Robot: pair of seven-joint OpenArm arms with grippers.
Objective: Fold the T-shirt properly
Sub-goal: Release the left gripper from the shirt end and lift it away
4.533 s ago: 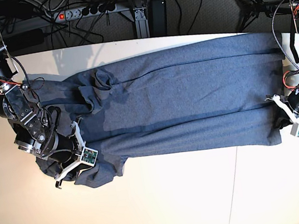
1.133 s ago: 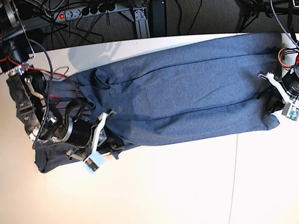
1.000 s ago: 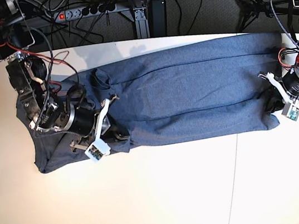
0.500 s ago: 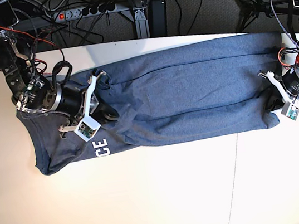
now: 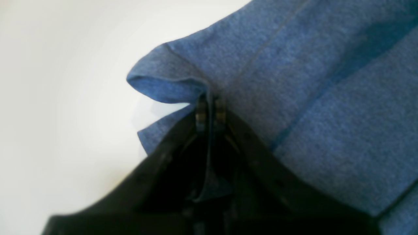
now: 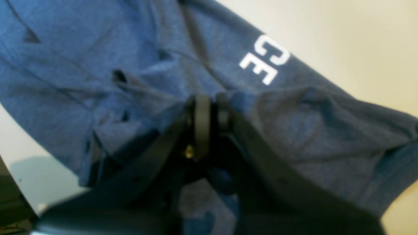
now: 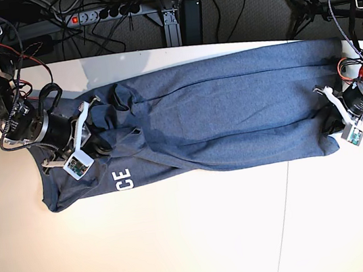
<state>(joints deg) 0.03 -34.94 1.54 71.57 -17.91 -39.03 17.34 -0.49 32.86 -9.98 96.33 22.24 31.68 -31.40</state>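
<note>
My right gripper's bunched pinch behind the letters keeps layers rumpled; I should open and grab the T-shirt closer to the letters point(image 7: 118, 160).
The slate-blue T-shirt point(image 7: 220, 120) lies lengthwise across the white table, its long sides folded inward. White letters "CE" point(image 7: 125, 180) show near its left end and also appear in the right wrist view as letters point(image 6: 264, 58). My right gripper point(image 7: 103, 146) is at the shirt's left end, shut on a bunched fold of the T-shirt point(image 6: 147, 107), fingertips point(image 6: 202, 111) pressed together. My left gripper point(image 7: 333, 117) is at the right end, shut on the T-shirt's hemmed corner point(image 5: 169, 78), which is lifted slightly off the table.
A power strip point(image 7: 102, 14) and cables lie on the dark floor beyond the table's back edge. A seam point(image 7: 284, 230) runs across the tabletop point(image 7: 184, 245) in front of the shirt. Each arm's base stands at its own end of the table.
My right gripper has pulled its fold of cloth left and toward the back, uncovering the white letters. The left gripper has moved a little, still gripping the corner.
</note>
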